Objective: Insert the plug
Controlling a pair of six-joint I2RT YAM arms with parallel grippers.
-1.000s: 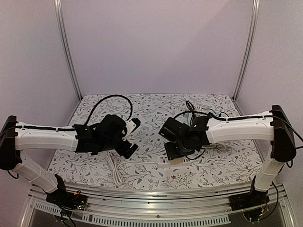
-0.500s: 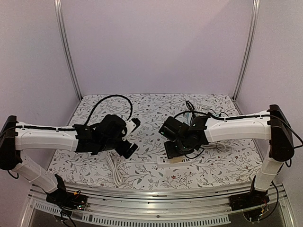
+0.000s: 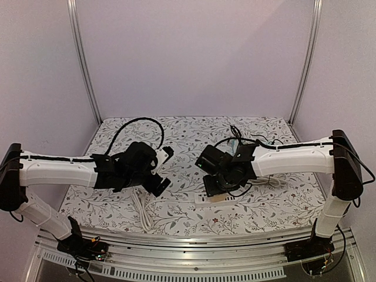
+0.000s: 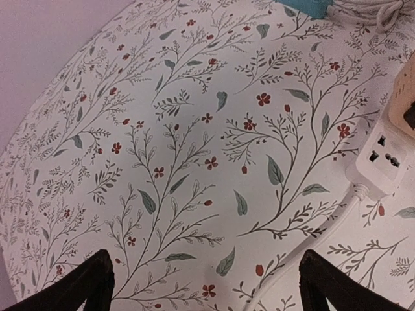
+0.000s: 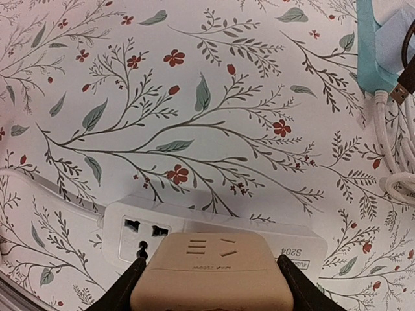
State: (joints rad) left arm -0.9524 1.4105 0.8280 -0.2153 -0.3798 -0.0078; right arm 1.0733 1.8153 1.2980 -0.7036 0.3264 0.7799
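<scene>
The robot's right gripper needs to let go so that the beige plug block rests in the white power strip (image 3: 237, 185) (image 5: 327, 197), beside the coiled white cable.
My right gripper (image 5: 211, 285) is shut on a beige plug block (image 5: 211, 272), with one finger on each side. The plug hangs over the middle of a white power strip (image 5: 305, 249), next to the strip's open socket (image 5: 139, 230). Its prongs are hidden, so I cannot tell if they touch the strip. In the top view the right gripper (image 3: 214, 185) holds the plug (image 3: 218, 198) at the strip (image 3: 201, 201). My left gripper (image 3: 164, 170) is open and empty over bare tablecloth left of the strip (image 4: 382, 155). Its fingers (image 4: 84, 288) stand far apart.
The strip's white cable (image 3: 141, 214) runs left and coils near the front. A teal piece (image 5: 366, 52), a USB lead (image 5: 397, 94) and coiled white cable (image 5: 395, 149) lie to the right of the strip. A black cable loop (image 3: 132, 122) arcs at the back left.
My right gripper has shifted slightly to the left with the plug over the power strip. The left arm has not moved.
</scene>
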